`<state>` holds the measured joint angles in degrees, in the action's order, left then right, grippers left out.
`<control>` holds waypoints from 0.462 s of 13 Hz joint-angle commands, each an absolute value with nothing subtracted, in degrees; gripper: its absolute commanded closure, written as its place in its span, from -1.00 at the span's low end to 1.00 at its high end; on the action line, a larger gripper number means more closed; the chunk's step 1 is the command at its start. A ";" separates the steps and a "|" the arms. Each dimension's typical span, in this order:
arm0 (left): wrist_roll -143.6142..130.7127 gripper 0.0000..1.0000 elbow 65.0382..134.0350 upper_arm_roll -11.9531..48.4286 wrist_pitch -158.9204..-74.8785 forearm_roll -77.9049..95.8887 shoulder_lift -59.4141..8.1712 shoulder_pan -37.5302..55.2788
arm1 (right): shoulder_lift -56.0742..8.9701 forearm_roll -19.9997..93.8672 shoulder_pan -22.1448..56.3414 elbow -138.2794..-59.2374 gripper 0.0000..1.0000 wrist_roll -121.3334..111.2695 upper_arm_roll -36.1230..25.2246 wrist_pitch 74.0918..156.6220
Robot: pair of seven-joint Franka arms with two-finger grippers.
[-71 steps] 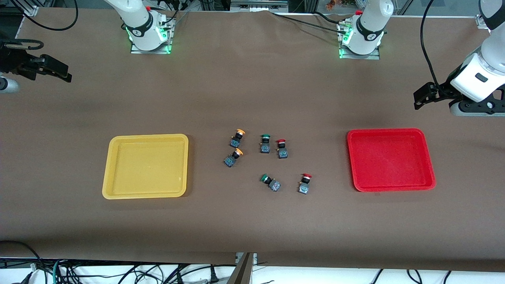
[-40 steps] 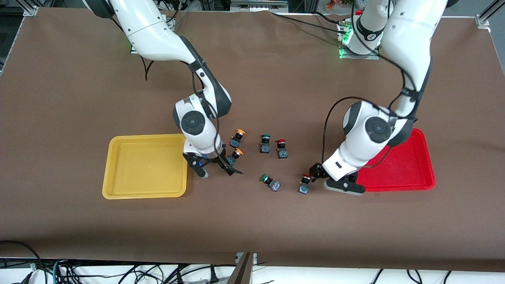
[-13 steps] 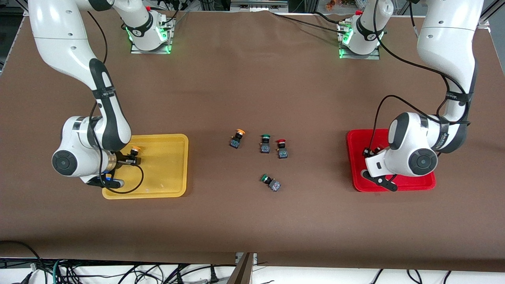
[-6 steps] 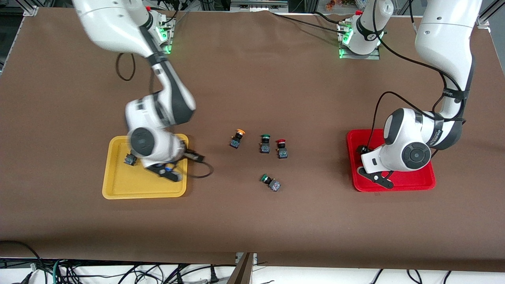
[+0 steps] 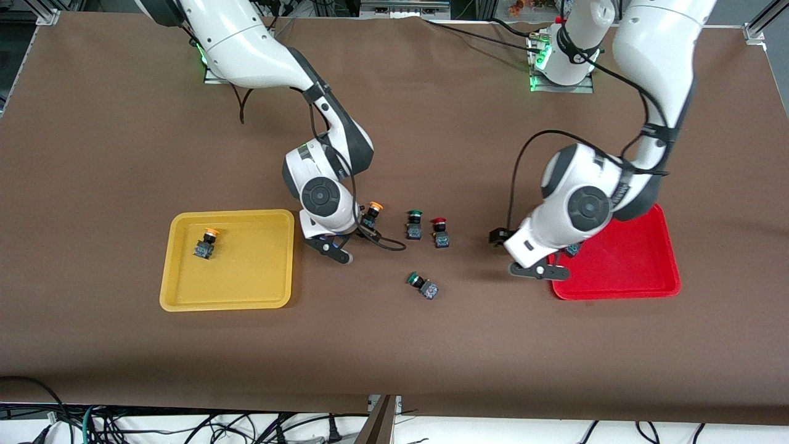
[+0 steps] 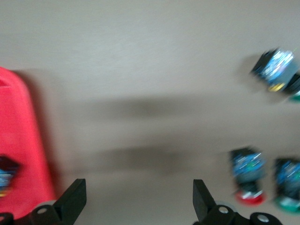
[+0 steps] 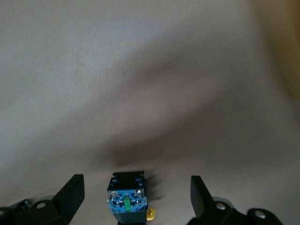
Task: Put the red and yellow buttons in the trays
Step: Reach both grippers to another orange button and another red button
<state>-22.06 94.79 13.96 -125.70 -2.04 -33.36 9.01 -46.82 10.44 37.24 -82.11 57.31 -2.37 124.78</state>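
Observation:
The robot's left gripper will next close on the dark body (image 5: 441, 238) (image 6: 248, 169) of the red button on the table, right beside a green button lying on its side.
A yellow-capped button (image 5: 206, 243) lies in the yellow tray (image 5: 228, 214). A second yellow button (image 5: 371, 216) lies on the table. My right gripper (image 5: 356, 238) is open around this one, which shows between the fingers in the right wrist view (image 7: 126, 199). A red button's dark body (image 5: 573, 249) lies in the red tray (image 5: 616, 293), mostly hidden by the left arm. It also shows in the left wrist view (image 6: 5, 171). My left gripper (image 5: 515, 254) is open and empty over bare table, between the red tray and the red button (image 5: 440, 232) on the table.
Two green-capped buttons lie in the middle. One (image 5: 414, 224) lies on its side beside the red button. The other (image 5: 422, 285) lies nearer the front camera. The left wrist view shows the red button (image 6: 247, 176) and the green ones (image 6: 288, 180).
My right gripper left a yellow button in the yellow tray and moved to the yellow button on the table. My left gripper moved off the red tray toward the middle, leaving a red button there.

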 commanded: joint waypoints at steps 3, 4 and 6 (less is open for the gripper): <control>-38.04 -1.00 94.83 13.27 -136.30 -1.93 -39.45 16.77 | -48.08 11.60 40.16 -81.82 0.47 57.92 -2.81 125.77; -38.14 -1.00 94.75 13.18 -136.67 -2.28 -40.51 17.22 | -48.42 11.60 40.25 -81.83 0.95 57.92 -2.81 126.12; -38.15 -1.00 94.83 13.18 -138.07 -2.72 -41.04 17.49 | -48.43 11.51 40.25 -81.83 1.00 57.75 -2.81 127.44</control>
